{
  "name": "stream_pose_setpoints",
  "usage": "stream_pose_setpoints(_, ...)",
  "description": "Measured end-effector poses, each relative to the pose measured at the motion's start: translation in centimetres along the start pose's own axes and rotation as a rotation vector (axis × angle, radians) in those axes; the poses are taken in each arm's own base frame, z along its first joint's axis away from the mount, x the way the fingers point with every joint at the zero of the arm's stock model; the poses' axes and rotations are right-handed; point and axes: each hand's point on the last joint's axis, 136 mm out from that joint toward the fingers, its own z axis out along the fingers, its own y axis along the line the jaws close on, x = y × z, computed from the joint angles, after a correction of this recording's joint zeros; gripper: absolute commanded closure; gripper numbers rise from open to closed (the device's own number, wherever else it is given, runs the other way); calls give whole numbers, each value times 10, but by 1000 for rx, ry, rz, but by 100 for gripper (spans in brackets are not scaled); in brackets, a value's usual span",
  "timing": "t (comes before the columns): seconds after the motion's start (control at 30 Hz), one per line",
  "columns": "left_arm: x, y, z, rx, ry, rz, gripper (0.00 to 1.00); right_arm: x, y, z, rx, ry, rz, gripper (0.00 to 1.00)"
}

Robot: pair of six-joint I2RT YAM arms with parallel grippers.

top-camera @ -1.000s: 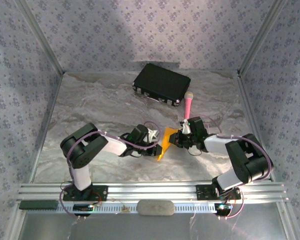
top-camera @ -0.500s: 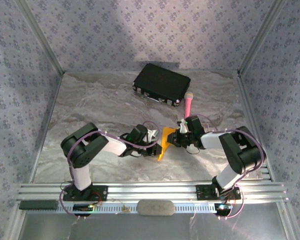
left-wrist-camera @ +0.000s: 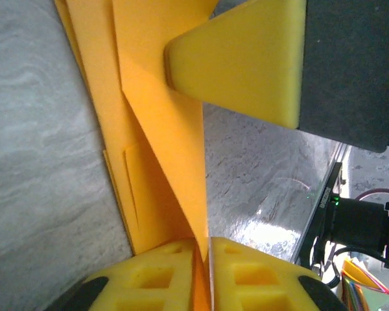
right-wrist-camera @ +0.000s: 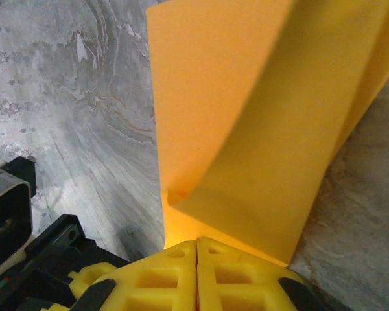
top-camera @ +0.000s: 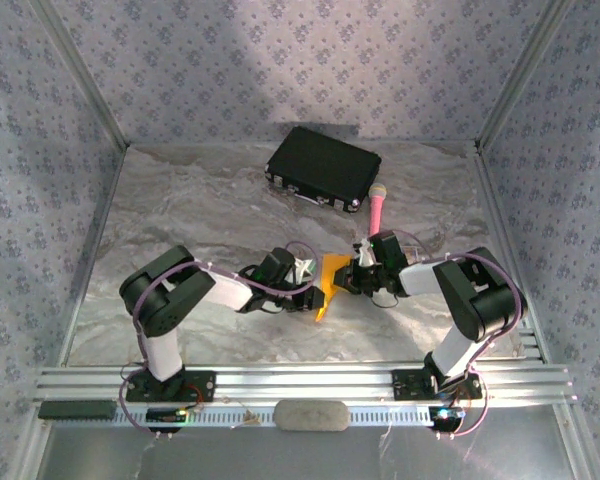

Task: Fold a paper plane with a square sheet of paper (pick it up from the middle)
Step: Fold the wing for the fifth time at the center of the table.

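The top flap stands at a slant above the lower layers. Next, my left gripper takes the flap nearer its tip (top-camera: 320, 317), then presses it flat.
The square sheet of paper (top-camera: 331, 271) is orange-yellow and folded into a creased, pointed wedge, a rough paper plane shape, held between both arms at the table's middle. My left gripper (top-camera: 313, 293) comes in from the left. In the left wrist view its pads (left-wrist-camera: 162, 278) are slightly apart, with a layer of the paper (left-wrist-camera: 162, 129) between them. My right gripper (top-camera: 348, 280) reaches in from the right. Its jaws (right-wrist-camera: 196, 262) are shut on the paper's folded edge (right-wrist-camera: 246, 116). One right fingertip (left-wrist-camera: 246, 58) shows against the paper in the left wrist view.
A black case (top-camera: 323, 167) lies at the back of the table. A pink microphone (top-camera: 377, 210) lies just behind the right gripper. Patterned walls close in the sides and back, and an aluminium rail (top-camera: 300, 382) runs along the near edge.
The right arm's elbow has swung left toward the middle, pushing its gripper slightly closer to the left one. The paper has bunched up a little. The left arm has barely moved.
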Motion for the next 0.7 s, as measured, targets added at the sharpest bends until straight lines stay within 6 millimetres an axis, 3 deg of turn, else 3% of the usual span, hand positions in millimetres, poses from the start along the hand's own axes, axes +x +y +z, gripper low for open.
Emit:
stream_pose_setpoints(0.5,11,0,-9,-36,47,-36,74,0,0,0,5,-2,-3,92)
stream_pose_setpoints(0.7,7,-5,-8,-23,43,-33,76,0,0,0,6,-2,-3,92)
